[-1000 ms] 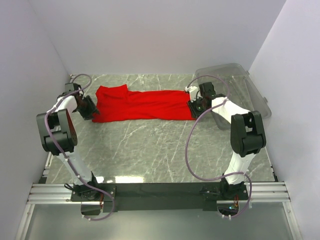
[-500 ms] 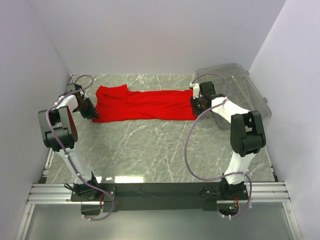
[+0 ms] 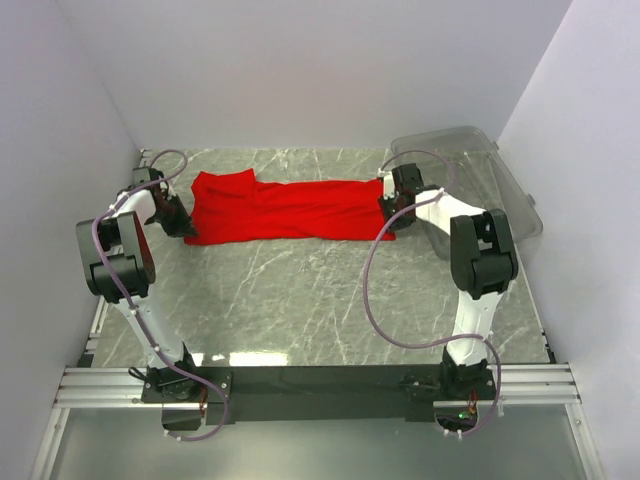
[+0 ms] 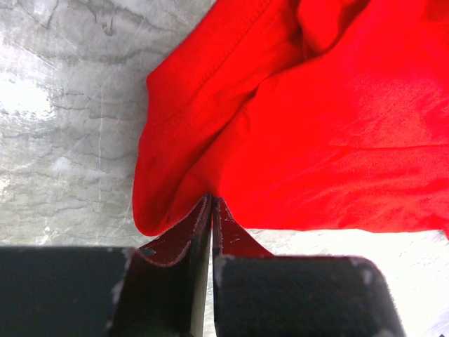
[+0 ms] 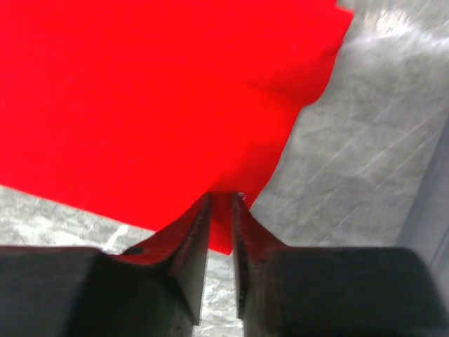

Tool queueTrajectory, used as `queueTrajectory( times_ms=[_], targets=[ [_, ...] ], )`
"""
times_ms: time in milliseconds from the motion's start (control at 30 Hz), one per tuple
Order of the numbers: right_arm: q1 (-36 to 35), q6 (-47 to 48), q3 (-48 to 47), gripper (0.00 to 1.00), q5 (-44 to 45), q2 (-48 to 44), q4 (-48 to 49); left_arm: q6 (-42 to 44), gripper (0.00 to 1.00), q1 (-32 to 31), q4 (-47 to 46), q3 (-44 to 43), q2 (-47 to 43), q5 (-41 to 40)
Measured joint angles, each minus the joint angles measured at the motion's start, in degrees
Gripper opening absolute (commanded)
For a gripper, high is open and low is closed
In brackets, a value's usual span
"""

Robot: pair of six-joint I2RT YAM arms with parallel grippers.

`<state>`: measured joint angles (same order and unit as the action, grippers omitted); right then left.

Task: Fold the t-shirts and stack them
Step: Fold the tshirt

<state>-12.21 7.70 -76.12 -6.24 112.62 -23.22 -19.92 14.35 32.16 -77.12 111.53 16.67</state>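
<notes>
My right gripper will close and pinch that corner (image 5: pixel 223 210) before pulling, as the red t-shirt's near corner by the bin sits loose between its parted fingers.
The red t-shirt (image 3: pixel 290 210) lies folded into a long band across the far part of the marble table (image 3: pixel 300 300). My left gripper (image 3: pixel 182 226) sits at the band's left end. In the left wrist view its jaws (image 4: pixel 212 201) are pressed together on the near corner of the red t-shirt (image 4: pixel 316 126). My right gripper (image 3: pixel 390 216) is at the band's right end. There its fingers (image 5: pixel 222 198) stand close on either side of the near right corner of the t-shirt (image 5: pixel 140 91), with a narrow gap still showing between them.
A clear plastic bin (image 3: pixel 505 185) stands at the far right, just behind the right arm. White walls close in the table on the left, back and right. The arm bases sit on the rail (image 3: pixel 320 385) at the near edge.
Both grippers have moved in onto the ends of the shirt. The left jaws have come together on the cloth. The right jaws have narrowed round the right corner.
</notes>
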Motion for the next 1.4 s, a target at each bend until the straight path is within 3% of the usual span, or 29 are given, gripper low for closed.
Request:
queueTrajectory(
  times_ms=[67,100,167,433,467,500,633,700,967,1233,1367,1400],
  targets=[
    [-0.11,-0.04,-1.11,0.18,0.44,0.66,-0.39,0.26,0.08,0.20,0.00,0.00,0.00,0.04],
    [-0.13,-0.04,-1.53,0.09,0.68,0.98,-0.57,0.35,0.08,0.26,0.00,0.00,0.00,0.07],
    [-0.17,-0.13,-1.79,0.01,0.79,1.38,-0.94,0.57,0.06,0.42,0.00,0.00,0.00,0.13],
    [-0.20,-0.39,-1.73,0.00,0.83,1.11,-1.18,0.81,0.02,1.27,0.00,0.00,0.00,0.76],
    [-0.20,-0.39,-1.40,0.03,0.81,0.83,-1.09,0.83,0.02,1.40,-0.02,0.00,0.00,0.87],
    [-0.20,-0.37,-1.07,0.15,0.81,0.48,-1.20,0.85,0.01,1.57,-0.02,0.02,0.00,0.98],
    [-0.20,-0.39,-0.42,0.39,0.87,-1.22,-1.68,1.16,0.01,2.16,-0.02,0.02,0.00,1.11],
    [-0.20,-0.33,-0.42,0.44,1.07,-1.77,-1.66,1.22,0.01,2.34,-0.04,0.02,0.00,1.31],
    [-0.20,-1.09,-0.39,0.45,2.19,-1.99,-1.97,1.22,0.01,2.45,-0.20,0.02,0.00,1.97],
    [-0.20,-2.36,-2.01,0.26,1.86,1.11,-4.31,1.22,0.01,2.45,-0.24,0.02,0.00,3.06],
    [-0.20,-2.49,-2.40,0.00,1.62,1.20,-4.94,1.22,0.01,2.45,-0.26,0.02,0.00,3.26],
    [-0.20,-2.56,-2.38,0.00,1.51,1.20,-4.92,1.22,0.01,2.45,-0.26,0.02,0.00,3.30]
  ],
)
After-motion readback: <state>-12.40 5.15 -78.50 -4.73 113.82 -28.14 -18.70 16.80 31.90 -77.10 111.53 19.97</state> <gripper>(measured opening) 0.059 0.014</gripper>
